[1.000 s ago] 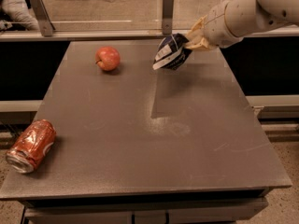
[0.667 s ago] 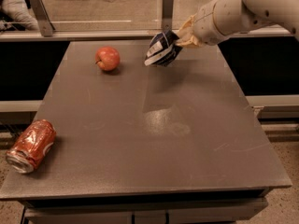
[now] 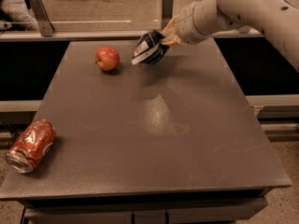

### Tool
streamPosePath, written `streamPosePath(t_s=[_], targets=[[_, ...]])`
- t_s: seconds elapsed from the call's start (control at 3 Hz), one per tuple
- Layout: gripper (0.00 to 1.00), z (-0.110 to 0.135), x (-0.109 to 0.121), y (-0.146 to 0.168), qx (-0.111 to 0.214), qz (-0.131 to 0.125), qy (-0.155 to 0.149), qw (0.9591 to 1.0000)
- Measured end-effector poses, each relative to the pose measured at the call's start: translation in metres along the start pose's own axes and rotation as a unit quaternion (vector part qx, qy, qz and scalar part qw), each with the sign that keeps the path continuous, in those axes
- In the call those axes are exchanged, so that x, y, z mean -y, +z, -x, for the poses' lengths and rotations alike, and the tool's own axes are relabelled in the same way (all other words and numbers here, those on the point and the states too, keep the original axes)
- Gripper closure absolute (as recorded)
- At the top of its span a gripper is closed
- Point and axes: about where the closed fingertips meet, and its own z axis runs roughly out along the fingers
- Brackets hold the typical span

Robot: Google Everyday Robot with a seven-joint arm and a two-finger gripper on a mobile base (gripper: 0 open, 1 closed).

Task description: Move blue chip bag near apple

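Next, I let go of the blue chip bag, now hanging just above the table, on the back part of the grey table, snug [image 3: 137, 53] against the side of the red apple.
The red apple [image 3: 107, 58] sits on the grey table [image 3: 154, 125] at the far left of its back part. The blue chip bag [image 3: 148, 47], dark navy with white patches, hangs in my gripper [image 3: 164, 38] just above the table's back middle, a short way to the right of the apple. My gripper is shut on the bag's right end. The white arm [image 3: 243, 8] reaches in from the upper right.
A crushed red soda can [image 3: 30, 145] lies on its side at the table's front left corner. A glass barrier with metal posts [image 3: 167, 6] runs behind the table's far edge.
My gripper has carried the blue chip bag leftward and slightly farther back, closer to the apple. The apple and the can have not moved.
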Motion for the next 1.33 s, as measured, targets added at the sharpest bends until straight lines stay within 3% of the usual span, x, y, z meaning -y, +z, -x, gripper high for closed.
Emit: streamPosePath(t_s=[0.67, 1.33], targets=[[1.00, 0.016, 0.000, 0.031, 0.018, -0.002, 0.009, 0.9998], [1.00, 0.018, -0.003, 0.038, 0.022, 0.003, 0.014, 0.9997]])
